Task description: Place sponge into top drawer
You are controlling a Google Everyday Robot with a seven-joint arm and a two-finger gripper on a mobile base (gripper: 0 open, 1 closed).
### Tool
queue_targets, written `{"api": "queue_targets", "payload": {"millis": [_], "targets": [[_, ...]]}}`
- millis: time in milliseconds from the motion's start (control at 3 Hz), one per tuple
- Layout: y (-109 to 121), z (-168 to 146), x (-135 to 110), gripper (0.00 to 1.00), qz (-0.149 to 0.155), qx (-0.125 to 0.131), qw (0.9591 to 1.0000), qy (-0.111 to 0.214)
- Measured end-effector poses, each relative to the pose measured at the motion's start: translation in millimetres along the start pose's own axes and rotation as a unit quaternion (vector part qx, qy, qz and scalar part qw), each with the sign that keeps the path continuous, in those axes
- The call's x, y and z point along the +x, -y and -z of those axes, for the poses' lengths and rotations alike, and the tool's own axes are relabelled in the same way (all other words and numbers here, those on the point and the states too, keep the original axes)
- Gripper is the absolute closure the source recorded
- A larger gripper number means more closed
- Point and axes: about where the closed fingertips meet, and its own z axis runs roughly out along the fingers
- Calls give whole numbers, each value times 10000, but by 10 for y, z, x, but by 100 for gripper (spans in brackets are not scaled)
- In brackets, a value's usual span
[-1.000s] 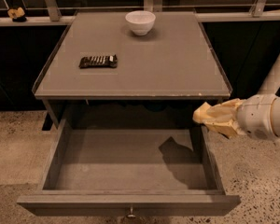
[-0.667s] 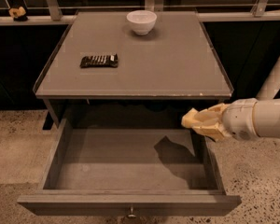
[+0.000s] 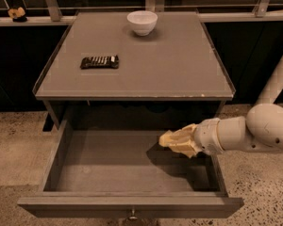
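Next, I need to lower the sponge and release it on the top drawer's bare bottom, near its middle [image 3: 162, 159], slightly toward my white arm. The sponge is now still well above the drawer's bottom, so it's too early to let go.
The top drawer [image 3: 108, 161] is pulled wide open below the grey table; its inside is bare and its small knob [image 3: 132, 215] shows at the bottom edge. My gripper [image 3: 178, 141] reaches in from the right and hovers over the drawer's right half, well above its floor. It is shut.
On the table top [image 3: 170, 69] stand a white bowl [image 3: 142, 21] at the back and a dark ribbed snack bar [image 3: 99, 61] at the left. My white arm [image 3: 259, 131] crosses the drawer's right wall. A railing runs behind the table. The floor is speckled.
My gripper has moved left and slightly down, from beside the drawer's right wall to over the drawer's inside.
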Motion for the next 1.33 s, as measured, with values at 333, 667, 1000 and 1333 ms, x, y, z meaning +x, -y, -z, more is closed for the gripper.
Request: {"api": "queue_targets", "payload": {"millis": [333, 667, 1000, 1333], "targets": [[-173, -543, 233, 100, -193, -363, 9992, -2], [-173, -549, 238, 100, -198, -365, 9991, 1], [-161, -637, 310, 100, -265, -396, 9989, -44], [-146, -914, 533, 100, -253, -256, 9987, -366]]}}
